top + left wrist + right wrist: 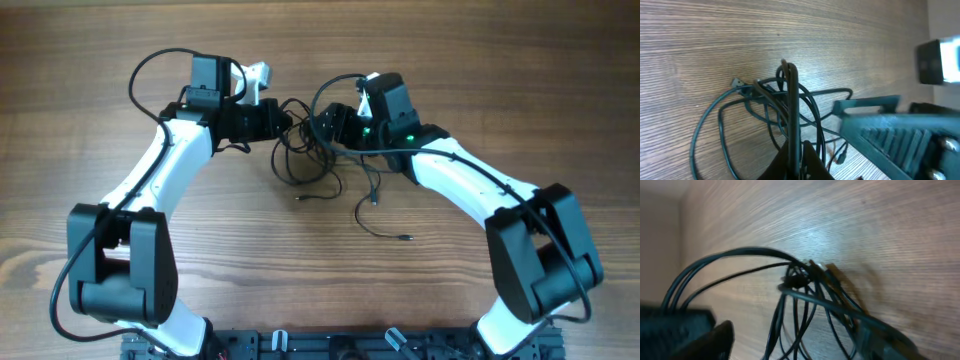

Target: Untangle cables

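Note:
I see several strands of cable crossing between my right gripper's open fingers, so I will use that gripper to take only the top piece of cable [842,309] and pull it away from my left gripper.
The cables [305,160] are thin black cords tangled in a bunch at the table's far middle. Loose plug ends trail toward the front [404,238]. My left gripper [286,122] reaches the bunch from the left. In the left wrist view it [795,146] is shut on one cable strand [790,90], which rises straight from the fingers, with loops [735,107] spread on the wood. My right gripper [326,126] meets the bunch from the right. In the right wrist view its fingers [797,328] stand wide apart with several strands [800,287] passing between them.
The wooden table [120,40] stretches to all sides of the tangle. The right arm's gripper body [885,125] fills the right of the left wrist view, close to the left fingers. The thicker arm wiring [150,65] loops above the left arm.

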